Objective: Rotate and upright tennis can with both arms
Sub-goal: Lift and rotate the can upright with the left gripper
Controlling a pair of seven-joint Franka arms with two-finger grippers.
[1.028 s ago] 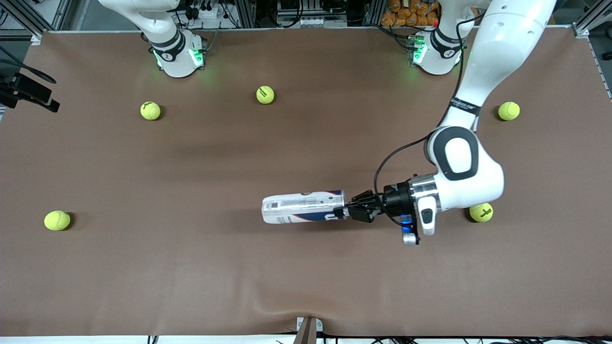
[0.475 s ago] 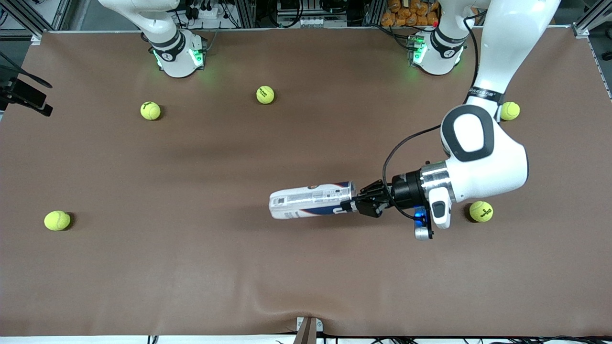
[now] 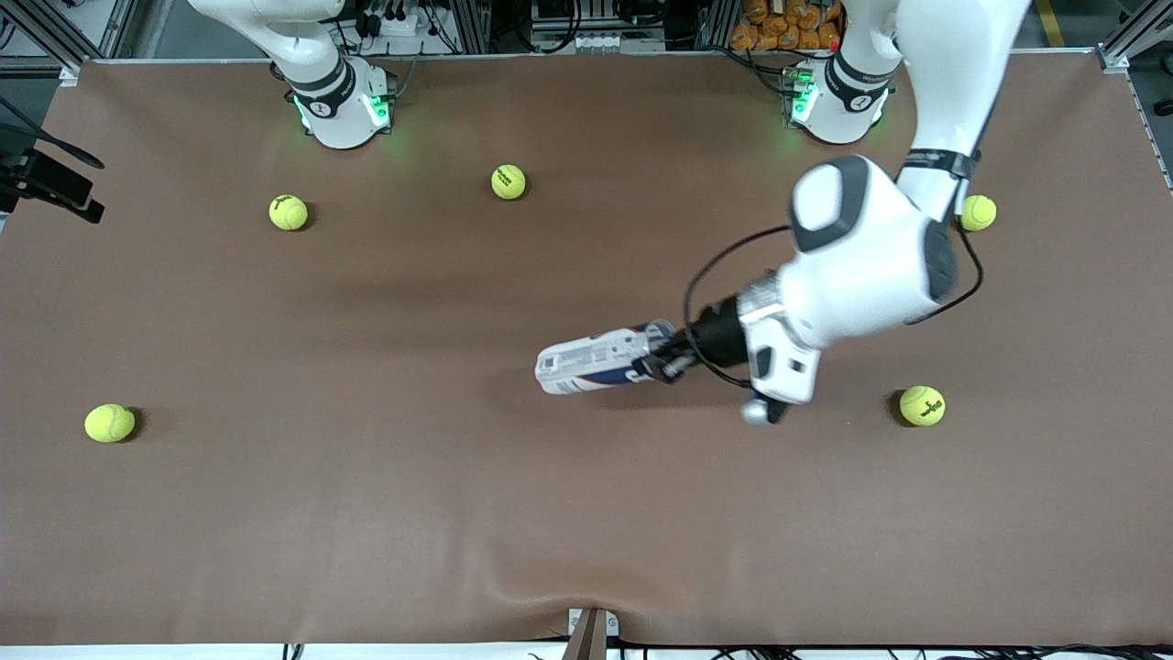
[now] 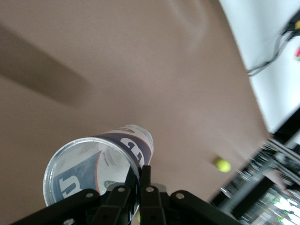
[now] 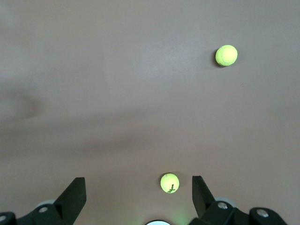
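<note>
The tennis can will go down upright on the bare middle of the brown table (image 3: 602, 339), among the tennis balls, as my left gripper puts it there.
The tennis can (image 3: 594, 363), white and dark blue, is tilted over the middle of the table, its silvery open rim raised toward the left arm's end. My left gripper (image 3: 662, 361) is shut on that rim, one finger inside the can and one outside. In the left wrist view the can (image 4: 101, 159) points away from the gripper (image 4: 139, 171), its open mouth toward the camera. My right gripper (image 5: 137, 185) is open and empty, high over bare table with a tennis ball (image 5: 169, 183) below it; it shows at the left edge of the front view.
Several yellow-green tennis balls lie apart on the brown table: one (image 3: 921, 405) close to the left arm's wrist, one (image 3: 977, 213) partly hidden by that arm, others (image 3: 509, 181) (image 3: 289, 212) (image 3: 109, 423) toward the right arm's end. A black device (image 3: 55, 179) sticks in at that edge.
The left arm has swung up and turned its wrist. The can's rim end has risen, and the can has shifted toward the left arm's end and now looks shorter. The balls have not moved.
</note>
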